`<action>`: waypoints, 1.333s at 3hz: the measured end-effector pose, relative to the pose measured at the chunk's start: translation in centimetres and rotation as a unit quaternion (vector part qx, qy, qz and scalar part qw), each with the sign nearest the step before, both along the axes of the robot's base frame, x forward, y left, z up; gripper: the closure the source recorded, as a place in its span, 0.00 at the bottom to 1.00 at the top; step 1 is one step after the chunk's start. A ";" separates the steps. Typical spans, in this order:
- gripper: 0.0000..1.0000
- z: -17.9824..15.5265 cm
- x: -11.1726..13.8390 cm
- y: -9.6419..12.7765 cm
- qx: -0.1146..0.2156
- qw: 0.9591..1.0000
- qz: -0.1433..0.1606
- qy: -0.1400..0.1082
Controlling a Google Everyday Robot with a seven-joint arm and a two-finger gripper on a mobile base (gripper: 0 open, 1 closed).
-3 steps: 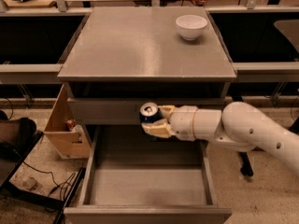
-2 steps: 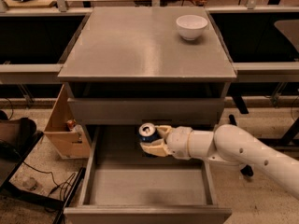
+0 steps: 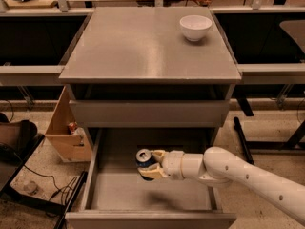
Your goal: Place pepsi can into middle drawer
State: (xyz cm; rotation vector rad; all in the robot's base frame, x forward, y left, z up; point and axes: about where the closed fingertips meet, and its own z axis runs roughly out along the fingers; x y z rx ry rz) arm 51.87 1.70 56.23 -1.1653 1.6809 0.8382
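Next, my gripper releases the pepsi can on the drawer's bare bottom [image 3: 136,185], a little off its middle toward the cardboard box. The can now hangs about its own height above that bottom.
The pepsi can [image 3: 144,160], dark blue with a silver top, is upright in my gripper [image 3: 151,165]. The cream fingers [image 3: 153,172] are shut around its right side. The white arm reaches in from the lower right. The can hangs inside the open middle drawer [image 3: 119,197], a wide shallow grey tray pulled out toward the camera. The can is over the drawer's middle, about a can's height above the drawer's floor, and casts a shadow on the floor below it. The drawer's floor is otherwise bare.
A plain grey drawer front [image 3: 147,112] is shut just above the open drawer. A white bowl [image 3: 195,27] stands at the cabinet top's back right. A cardboard box [image 3: 66,130] sits on the floor to the left. Cables lie at lower left.
My gripper has carried the can downward and a little left, from in front of the upper drawer front into the open drawer.
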 end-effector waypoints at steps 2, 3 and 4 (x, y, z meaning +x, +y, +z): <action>1.00 -7.2 0.6 2.9 0.025 0.999 0.005 0.019; 1.00 -10.4 1.1 4.2 0.052 0.998 0.001 0.031; 1.00 -11.5 1.4 4.8 0.062 0.998 -0.001 0.032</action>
